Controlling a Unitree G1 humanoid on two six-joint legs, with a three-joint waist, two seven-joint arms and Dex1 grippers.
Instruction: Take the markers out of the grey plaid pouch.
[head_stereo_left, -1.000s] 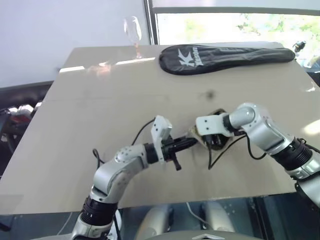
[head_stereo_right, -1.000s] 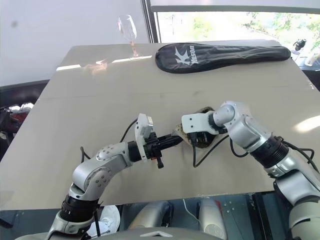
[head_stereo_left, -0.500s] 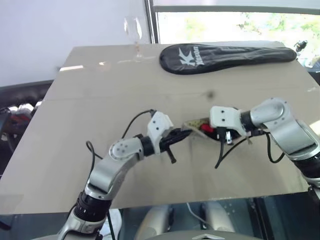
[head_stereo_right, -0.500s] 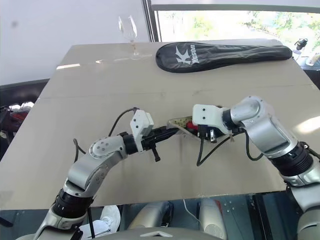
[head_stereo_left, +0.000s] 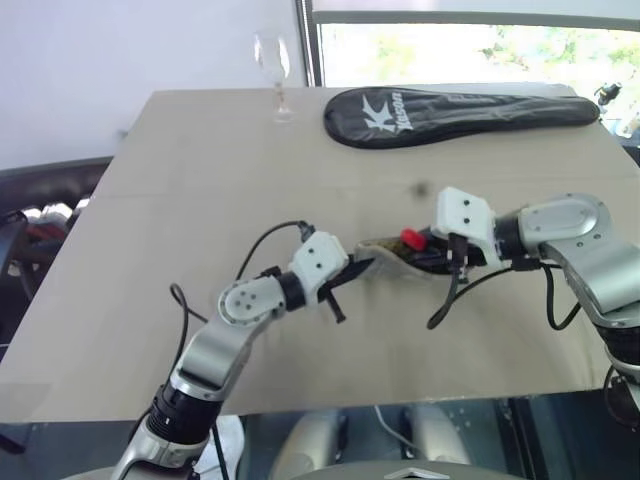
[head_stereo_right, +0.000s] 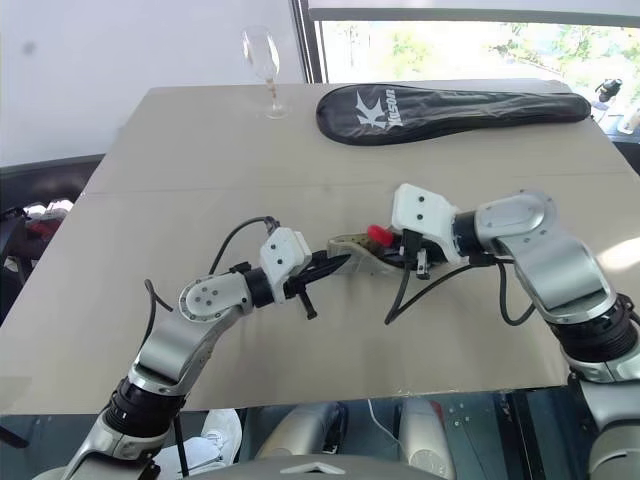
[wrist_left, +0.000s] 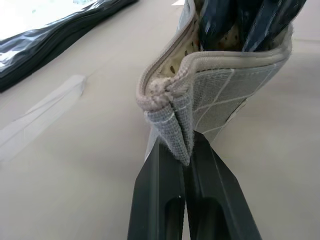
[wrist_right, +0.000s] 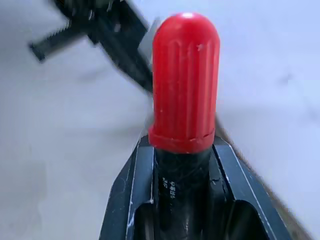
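The red-capped marker, now held just above the pouch's upper edge, will lie on the bare table (head_stereo_left: 568, 193) below the thin end of the racket cover after my right gripper releases it.
The grey plaid pouch (head_stereo_left: 392, 257) lies near the middle of the table, its mouth open and its yellowish dotted lining showing. My left gripper (wrist_left: 184, 150) is shut on the pouch's near corner (wrist_left: 172, 107), and dark slim shapes (wrist_left: 240, 20) sit inside the pouch. One of the markers, with a red cap (wrist_right: 184, 80), is held by its dark body in my right gripper (wrist_right: 182, 155). In the head views that cap (head_stereo_left: 410, 238) stands just above the pouch's upper edge, with the right gripper (head_stereo_right: 400, 245) right of it. Whether the marker's tail is clear of the pouch is hidden.
A long black racket cover (head_stereo_left: 460, 108) lies across the far right of the table (head_stereo_left: 200, 180). A wine glass (head_stereo_left: 275, 65) stands at the far edge, left of the cover. Black cables hang from both wrists, near the pouch.
My right gripper has risen and drawn back to the right, bringing the red-capped marker up from the pouch. The left gripper has rolled while keeping hold of the pouch's end.
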